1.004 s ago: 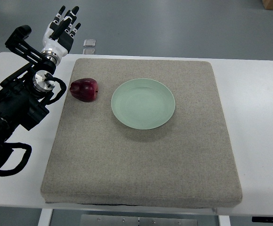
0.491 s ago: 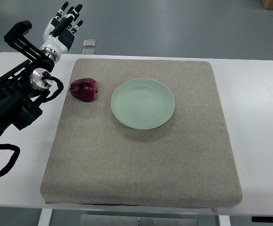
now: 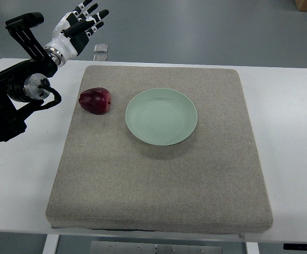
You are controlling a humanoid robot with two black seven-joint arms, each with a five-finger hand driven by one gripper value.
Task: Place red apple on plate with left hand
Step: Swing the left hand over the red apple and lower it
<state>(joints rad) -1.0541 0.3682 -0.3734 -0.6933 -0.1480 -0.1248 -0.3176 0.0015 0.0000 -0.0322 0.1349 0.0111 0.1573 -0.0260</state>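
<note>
Next, I close my left fingers around the middle of the red apple (image 3: 95, 100), on the apple's near and far sides.
A dark red apple (image 3: 96, 100) lies on the grey mat, just left of a pale green plate (image 3: 161, 116) that holds nothing. My left hand (image 3: 83, 25) hovers beyond the table's far edge, above and behind the apple, well apart from it. Its fingers are spread and hold nothing. The black left arm (image 3: 16, 95) comes in from the left edge. The right arm is out of view.
A thick grey mat (image 3: 159, 185) covers most of the white table (image 3: 291, 106). A small clear square object (image 3: 101, 49) sits at the table's far edge, close to the left hand.
The left arm has drawn back toward the left edge and risen. The hand has swung to the right and slightly up, its fingers now pointing right. Apple and plate have not moved.
</note>
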